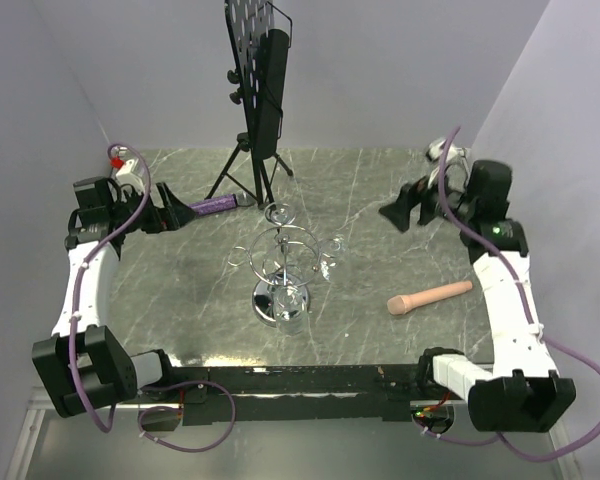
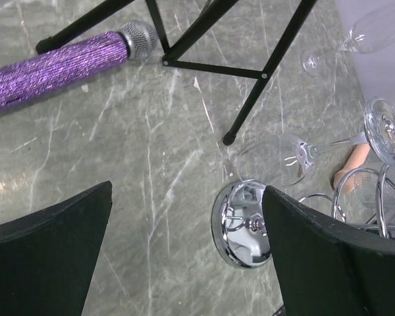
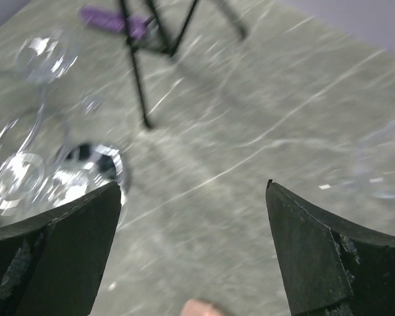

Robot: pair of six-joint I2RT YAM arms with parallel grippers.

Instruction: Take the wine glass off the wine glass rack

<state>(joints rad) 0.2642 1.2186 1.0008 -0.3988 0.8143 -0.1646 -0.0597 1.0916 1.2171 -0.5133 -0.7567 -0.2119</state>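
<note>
I will use my right gripper to close on the bowl of the wine glass (image 1: pixel 328 267) (image 3: pixel 67 187) that hangs from the rack's arm nearest the peach-coloured cylinder.
The wine glass rack (image 1: pixel 280 262), a chrome wire stand on a round shiny base (image 2: pixel 240 225), stands mid-table. Clear wine glasses hang from its looped arms, one of them a wine glass (image 2: pixel 284 158) whose foot points right in the left wrist view. The rack (image 3: pixel 92 166) and its glasses are blurred at the left of the right wrist view. My left gripper (image 1: pixel 168 215) (image 2: pixel 188 185) is open at the table's left, well short of the rack. My right gripper (image 1: pixel 404 212) (image 3: pixel 193 184) is open at the back right, with only table between its fingers.
A black music stand on a tripod (image 1: pixel 255 100) stands behind the rack, its legs (image 2: pixel 250 99) close to the glasses. A purple glitter microphone (image 1: pixel 215 205) (image 2: pixel 52 69) lies at the back left. A peach-coloured cylinder (image 1: pixel 430 297) lies to the right of the rack.
</note>
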